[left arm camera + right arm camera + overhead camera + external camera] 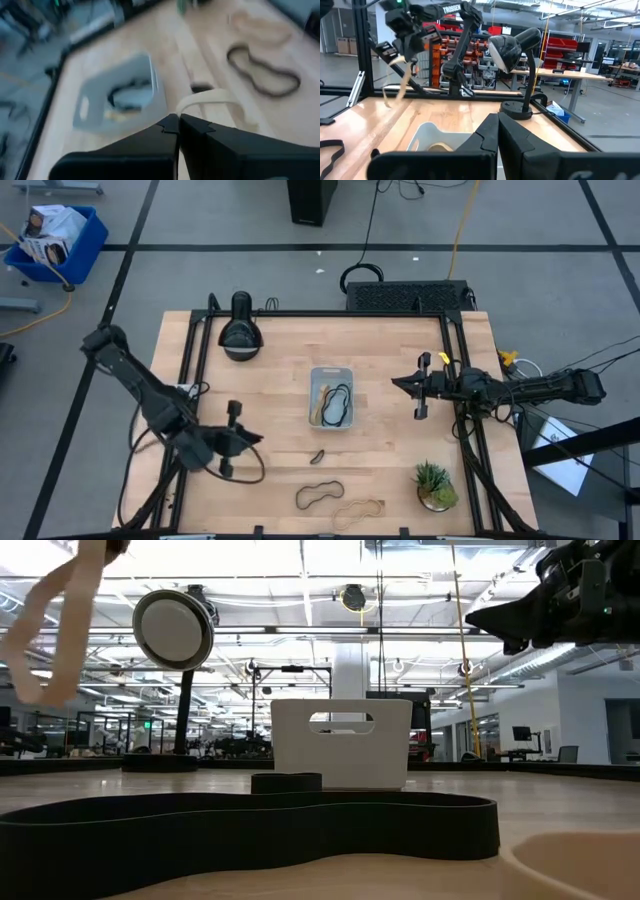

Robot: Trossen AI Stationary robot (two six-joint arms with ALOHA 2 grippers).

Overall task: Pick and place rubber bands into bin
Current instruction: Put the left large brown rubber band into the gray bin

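Note:
My left gripper has a tan rubber band. It will let that band go on the black rubber band inside the pale bin [334,407] [126,103].
My left gripper [258,438] hovers over the table's left part, shut on a tan rubber band [60,625] that hangs below it. The pale bin [331,370] stands at the table's middle with a black band [340,405] and a tan band [325,395] inside. A small dark band [317,456], a black wavy band [320,495] and a tan band [358,510] lie flat near the front edge. My right gripper [398,380] is shut and empty, held above the table to the right of the bin. My left gripper pinches the tan band's upper end [200,100] between its two shut fingertips. The fingers tilt downward and point toward the table's right. The band hangs slack below them as a long loop [400,82], lifted clear of the table.
A black desk lamp [240,330] stands at the far left of the table. A small potted plant [435,485] stands at the front right. Black frame rails [195,370] run along both sides. Bare wood lies between my left gripper and the bin.

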